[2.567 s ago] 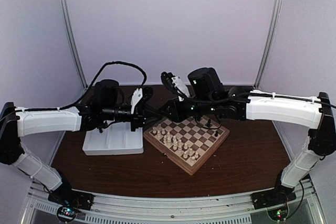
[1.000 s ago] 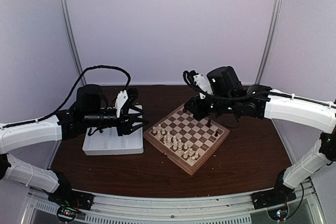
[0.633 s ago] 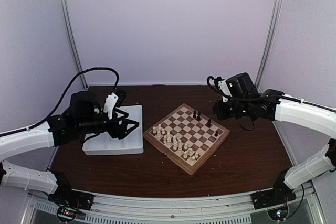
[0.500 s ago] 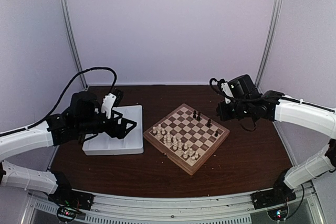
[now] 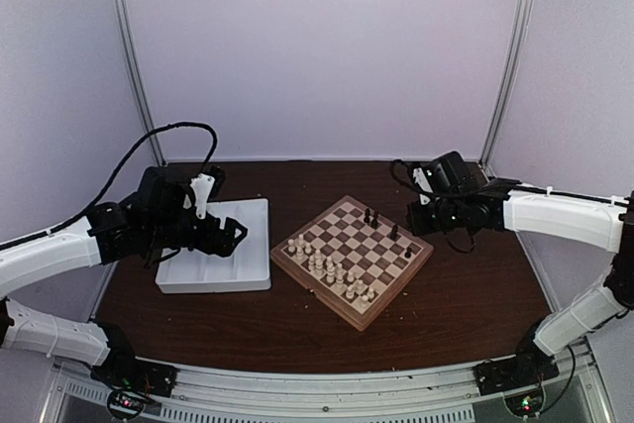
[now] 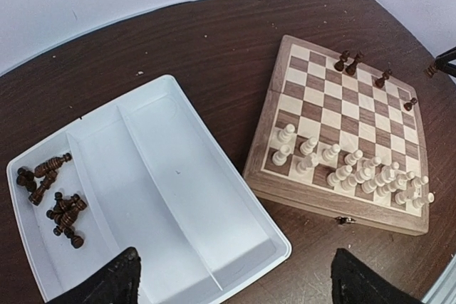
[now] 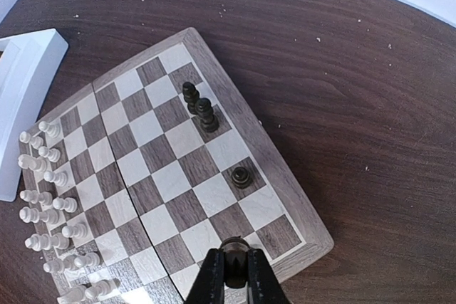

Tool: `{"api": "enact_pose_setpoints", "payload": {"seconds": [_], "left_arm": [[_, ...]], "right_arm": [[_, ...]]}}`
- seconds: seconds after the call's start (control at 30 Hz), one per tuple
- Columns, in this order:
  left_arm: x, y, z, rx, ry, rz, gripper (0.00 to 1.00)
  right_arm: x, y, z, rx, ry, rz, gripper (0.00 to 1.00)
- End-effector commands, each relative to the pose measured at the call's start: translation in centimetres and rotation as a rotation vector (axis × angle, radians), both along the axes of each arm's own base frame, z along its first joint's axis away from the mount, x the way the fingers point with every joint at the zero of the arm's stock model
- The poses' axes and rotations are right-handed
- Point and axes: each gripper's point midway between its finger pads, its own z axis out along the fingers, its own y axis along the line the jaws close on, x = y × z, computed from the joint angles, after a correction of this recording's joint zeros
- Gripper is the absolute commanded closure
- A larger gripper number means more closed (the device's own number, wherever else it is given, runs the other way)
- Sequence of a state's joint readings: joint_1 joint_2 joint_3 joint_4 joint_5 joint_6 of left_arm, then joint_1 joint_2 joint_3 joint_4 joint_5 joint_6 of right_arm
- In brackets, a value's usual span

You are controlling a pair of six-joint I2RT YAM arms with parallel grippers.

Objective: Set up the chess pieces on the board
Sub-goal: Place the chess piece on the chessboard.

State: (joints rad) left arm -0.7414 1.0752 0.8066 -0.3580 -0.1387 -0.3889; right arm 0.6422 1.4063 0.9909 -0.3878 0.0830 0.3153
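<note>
The robot's right gripper will set the dark chess piece down on the light edge square before the board's corner square (image 5: 405, 247) (image 7: 259, 208).
The board (image 5: 359, 324) lies at mid-table, its rim showing in both wrist views (image 6: 335, 208) (image 7: 276, 172). Four dark chess pieces (image 7: 205, 113) stand along its far-right edge, also seen from above (image 5: 374, 217). My right gripper (image 5: 414, 220) hovers over the board's right corner. In its wrist view that gripper (image 7: 234, 272) is shut on a dark chess piece (image 7: 234, 247). My left gripper (image 5: 230, 235) hangs over the white tray (image 5: 213, 274), jaws wide open and empty (image 6: 240, 282). Several dark pieces (image 6: 60, 208) lie in the tray's left compartment.
Cream-white pieces (image 5: 332, 269) fill two rows on the board's near-left side (image 6: 356, 172). The tray (image 6: 178, 176) sits left of the board, almost touching its corner; its other compartments hold nothing. Bare dark wood lies right of the board (image 7: 370, 140).
My left arm has drawn back left over the tray and its jaws have spread wide. My right arm has moved from above the board's far side to its right corner, still shut.
</note>
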Motion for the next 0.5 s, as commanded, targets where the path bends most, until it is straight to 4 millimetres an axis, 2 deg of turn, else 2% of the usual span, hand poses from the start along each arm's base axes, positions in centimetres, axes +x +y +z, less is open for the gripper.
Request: {"api": "enact_pose_setpoints", "payload": {"seconds": [0.0,0.27,0.47], "left_arm": [[0.6,0.3,0.5,-0.003,-0.006,0.043,0.08],[0.7,0.2,0.2,-0.001,-0.003,0.041,0.08],[0.6,0.3,0.0,0.002,-0.001,0.043,0.08]], "right_arm": [[0.4,-0.3,-1.3,0.012,0.004,-0.027,0.95],[0.8,-0.4,-3.5,0.02,0.015,-0.056,0.95],[1.3,-0.3,-4.4,0.017,0.016,-0.068,0.95]]}}
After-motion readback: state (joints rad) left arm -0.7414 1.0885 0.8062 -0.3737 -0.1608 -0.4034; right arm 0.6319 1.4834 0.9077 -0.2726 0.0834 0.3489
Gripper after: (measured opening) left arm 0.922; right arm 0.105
